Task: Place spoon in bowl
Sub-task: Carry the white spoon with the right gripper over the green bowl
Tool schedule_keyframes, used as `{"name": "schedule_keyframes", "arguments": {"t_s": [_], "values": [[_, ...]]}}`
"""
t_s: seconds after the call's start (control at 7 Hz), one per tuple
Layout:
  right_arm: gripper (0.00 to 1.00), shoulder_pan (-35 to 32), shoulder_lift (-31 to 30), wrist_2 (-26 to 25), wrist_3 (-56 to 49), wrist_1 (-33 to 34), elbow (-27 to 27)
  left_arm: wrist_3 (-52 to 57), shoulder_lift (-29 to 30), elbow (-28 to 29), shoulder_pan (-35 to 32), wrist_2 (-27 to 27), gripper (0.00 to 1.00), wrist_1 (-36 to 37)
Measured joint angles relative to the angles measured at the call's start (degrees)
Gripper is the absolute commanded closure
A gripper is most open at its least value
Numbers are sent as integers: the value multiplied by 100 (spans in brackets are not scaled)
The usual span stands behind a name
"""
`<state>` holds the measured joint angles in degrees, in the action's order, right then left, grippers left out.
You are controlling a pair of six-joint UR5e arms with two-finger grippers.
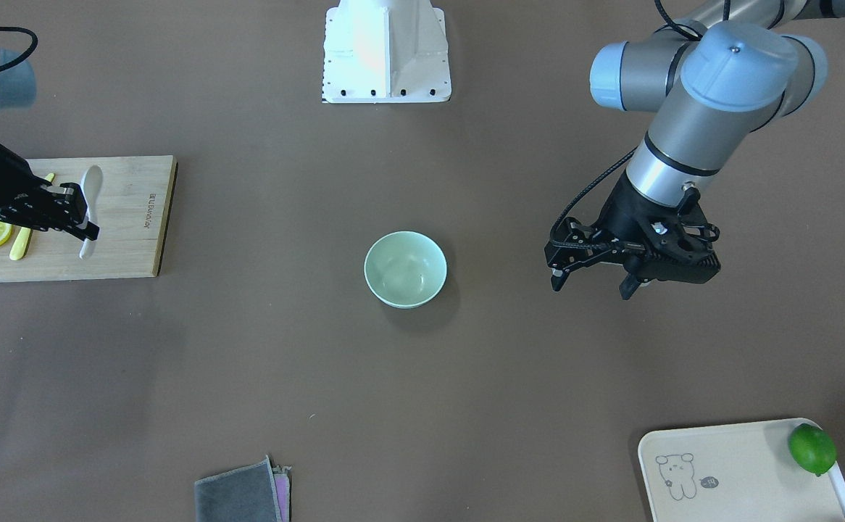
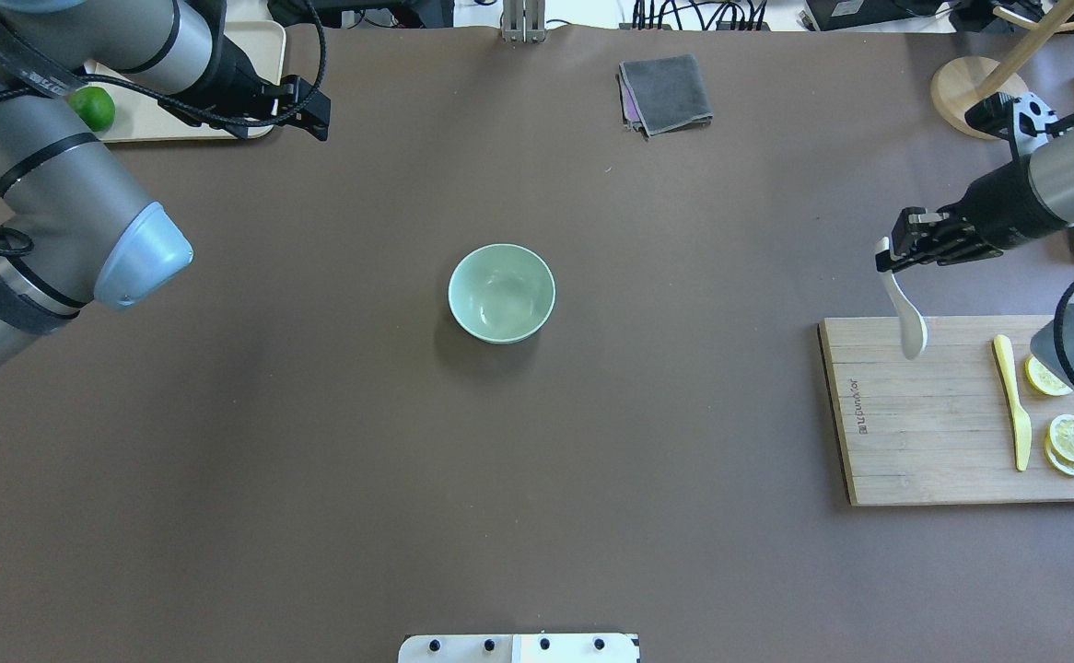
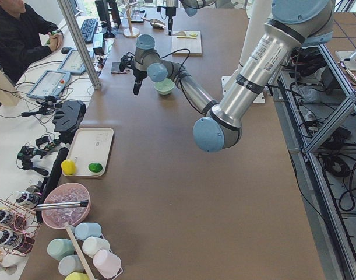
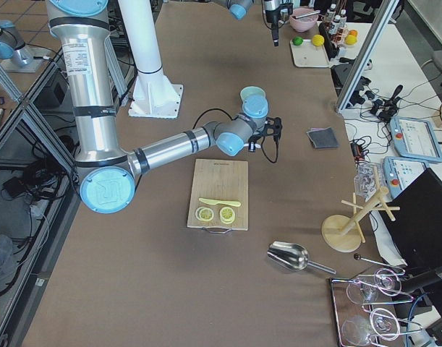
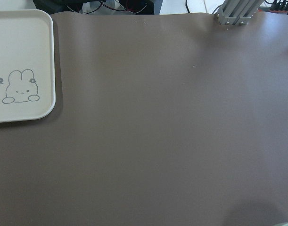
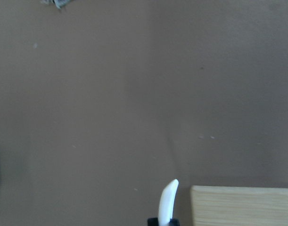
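Observation:
My right gripper needs to release the white spoon inside the pale green bowl [image 1: 390,266], with the spoon's handle leaning over the bowl's rim toward the grey cloth.
The white spoon [image 2: 903,311] hangs from my right gripper [image 2: 887,254], which is shut on its handle end, scoop down over the far left corner of the wooden cutting board [image 2: 942,442]. In the front-facing view the spoon [image 1: 91,190] and right gripper [image 1: 83,223] are at the left. The handle tip [image 6: 168,200] shows in the right wrist view. The pale green bowl [image 2: 501,293] stands empty mid-table, well to the left of the spoon; it also shows in the front-facing view [image 1: 405,267]. My left gripper [image 1: 590,285] is open and empty, hovering beside the bowl.
On the board lie a yellow knife [image 2: 1011,405] and lemon slices [image 2: 1071,440]. A cream tray [image 1: 741,471] with a lime [image 1: 812,448] sits at the left arm's side. A grey cloth [image 2: 666,92] lies at the far edge. A wooden stand [image 2: 970,87] is far right.

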<state>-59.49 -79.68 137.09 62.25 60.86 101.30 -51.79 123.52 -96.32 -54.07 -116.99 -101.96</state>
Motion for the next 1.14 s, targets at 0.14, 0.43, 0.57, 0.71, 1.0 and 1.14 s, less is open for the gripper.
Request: {"name": "schedule_keyframes", "arguments": {"t_s": [0.14,0.43,0.57,0.71,1.0,1.14], "values": [[100,118,518,-157,801,44,-88,10,-42,4,-12,-1,2,-10],[100,645,1244,-1202,1865,23,-182,46,-230,16,-147,3,2,-64],[100,975,1589,-1797,2317,4,-293,52,-314,24,-238,2,2,-85],[100,1364,1986,-2454,2781,-9,-463,54,-362,37,-316,3,2,-92],[100,2285,2589,-3955,3556,-405,-881,55,-454,56,-420,7,2,-102],[100,2776,2686,-4752,3752,-949,-1187,55,-498,59,-457,6,2,-104]]}}
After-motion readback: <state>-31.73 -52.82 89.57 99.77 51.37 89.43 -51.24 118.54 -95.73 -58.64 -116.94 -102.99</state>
